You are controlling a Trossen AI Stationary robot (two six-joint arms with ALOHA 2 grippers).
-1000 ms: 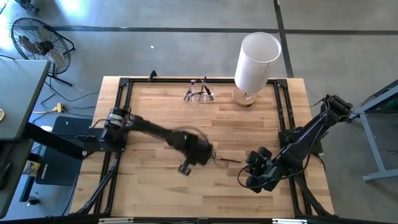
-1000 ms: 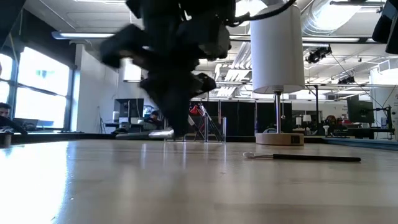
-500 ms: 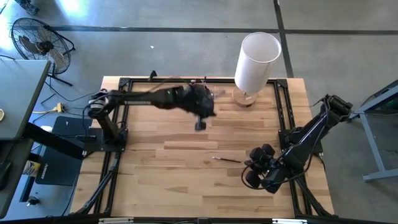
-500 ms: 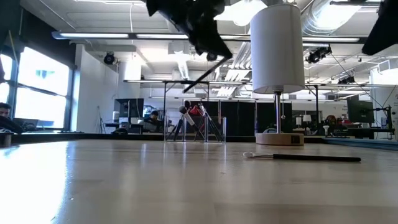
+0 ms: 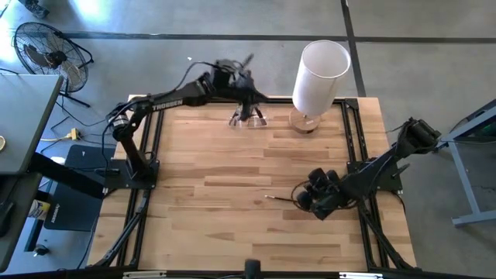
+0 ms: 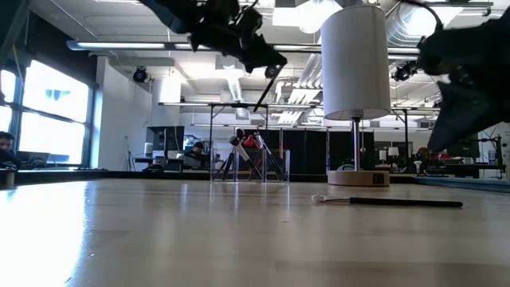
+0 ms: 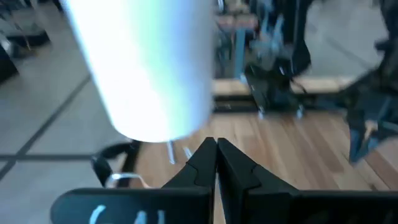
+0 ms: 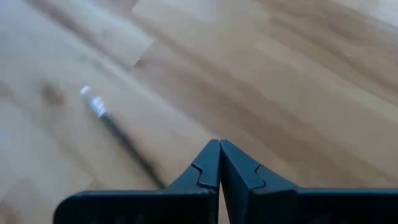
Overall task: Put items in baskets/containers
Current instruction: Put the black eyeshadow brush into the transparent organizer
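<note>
My left gripper is going to release the dark brush, now just above the cup, inside the small clear cup (image 5: 250, 118) at the table's far edge.
My left gripper (image 5: 246, 84) is high over the table's far edge, shut on a thin dark makeup brush (image 6: 260, 92), just above the small clear cup (image 5: 248, 118). The cup (image 6: 251, 163) stands on the table with several brushes leaning in it. Another dark brush with a pale tip (image 5: 280, 199) lies flat on the wood toward the near right. My right gripper (image 5: 299, 201) is shut just beside that brush's handle end. In the right wrist view this brush (image 8: 121, 134) lies off to one side of the shut fingers. My left gripper pinches the dark brush between its two shut fingers near its upper end (image 6: 268, 76). The fingers come from above. The brush is lifted clear and hangs slanting below them, its lower end (image 6: 255, 107) above the cup.
A tall white cylinder (image 5: 319, 76) on a round wooden base (image 5: 304, 122) stands right of the cup at the far edge. Black rails (image 5: 350, 147) run along the table's sides. Bare wood (image 5: 209, 178) lies between the arms.
My left gripper has risen from the table's middle with a brush and swung to the far edge, ending above the cup. The brush has gone from the table to hanging in the air. My right gripper has shifted a little left, toward the brush lying on the table.
</note>
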